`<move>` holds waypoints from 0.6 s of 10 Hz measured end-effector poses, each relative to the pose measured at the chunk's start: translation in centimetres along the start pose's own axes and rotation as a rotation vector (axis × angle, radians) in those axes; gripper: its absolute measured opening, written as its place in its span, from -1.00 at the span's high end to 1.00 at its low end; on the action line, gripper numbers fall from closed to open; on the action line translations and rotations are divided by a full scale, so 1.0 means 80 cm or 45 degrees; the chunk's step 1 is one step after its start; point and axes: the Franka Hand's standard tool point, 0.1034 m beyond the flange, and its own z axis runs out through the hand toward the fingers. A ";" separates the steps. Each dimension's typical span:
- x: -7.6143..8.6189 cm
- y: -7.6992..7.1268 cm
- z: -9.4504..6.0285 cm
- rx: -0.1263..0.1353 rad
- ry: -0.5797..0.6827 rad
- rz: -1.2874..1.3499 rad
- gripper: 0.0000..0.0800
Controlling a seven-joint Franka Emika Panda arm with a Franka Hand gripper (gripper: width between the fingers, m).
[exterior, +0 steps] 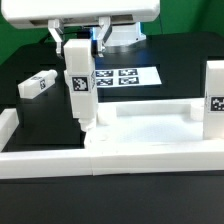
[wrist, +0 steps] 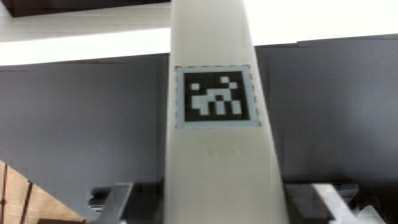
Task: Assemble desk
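Observation:
Next, my gripper lets go of the white leg upright on the desk top's corner point(exterior: 100, 140) by the front rail, opposite the second leg.
The desk top point(exterior: 145, 118) is a white tray with a raised rim, lying low in the exterior view. My gripper point(exterior: 77, 41) is shut on a white tagged leg point(exterior: 79, 85) and holds it upright. The leg's lower end hangs just short of the top's corner on the exterior view's left. In the wrist view the leg point(wrist: 217, 100) fills the middle, tag facing the camera, with a finger point(wrist: 121, 200) pressed on each side. A second leg point(exterior: 214, 96) stands upright at the top's right end. A third leg point(exterior: 38, 84) lies on the black table at the left.
The marker board point(exterior: 122, 76) lies flat behind the held leg. A long white border rail point(exterior: 120, 160) runs along the front, and another rail piece point(exterior: 8, 125) stands at the left. The robot's base point(exterior: 120, 35) is at the back.

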 end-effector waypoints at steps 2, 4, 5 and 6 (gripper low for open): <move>-0.007 -0.008 0.006 0.007 -0.012 -0.006 0.27; -0.012 -0.014 0.010 0.010 -0.019 -0.011 0.27; -0.012 -0.015 0.010 0.010 -0.018 -0.011 0.27; -0.012 -0.016 0.011 0.008 -0.011 -0.014 0.27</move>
